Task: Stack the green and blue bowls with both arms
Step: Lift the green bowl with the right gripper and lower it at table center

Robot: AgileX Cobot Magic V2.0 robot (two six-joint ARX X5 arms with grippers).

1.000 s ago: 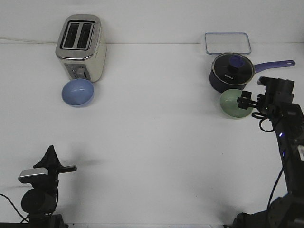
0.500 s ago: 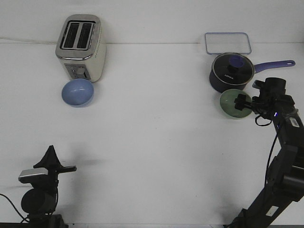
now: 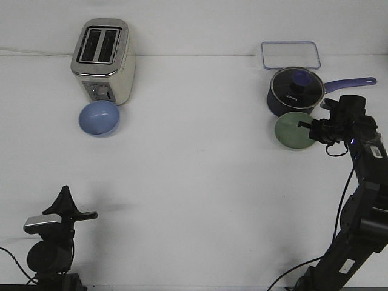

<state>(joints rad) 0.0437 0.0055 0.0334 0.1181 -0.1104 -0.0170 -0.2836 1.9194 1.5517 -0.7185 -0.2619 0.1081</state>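
Observation:
I will release the green bowl from my right gripper on the bare near middle of the table point(image 3: 210, 208), between my arms. The green bowl is now just in front of the saucepan.
The pale green bowl point(image 3: 291, 131) lies at the right of the table, just in front of the saucepan, and shows as a full round face, tilted. My right gripper point(image 3: 308, 127) reaches in from the right and is shut on the bowl's right rim. The light blue bowl point(image 3: 99, 117) rests upright at the far left, right in front of the toaster. My left gripper point(image 3: 63, 200) sits low at the near left, far from both bowls. Its fingers are together in a point and hold nothing.
A silver toaster point(image 3: 103, 59) stands behind the blue bowl. A dark navy saucepan point(image 3: 293, 91) with a glass lid and a purple handle point(image 3: 351, 82) stands right behind the green bowl. A clear rectangular container point(image 3: 291, 54) lies at the back right.
My right gripper closed in on the green bowl's right rim. The bowl shifted a little to the left and tipped. The left arm and the blue bowl stayed still.

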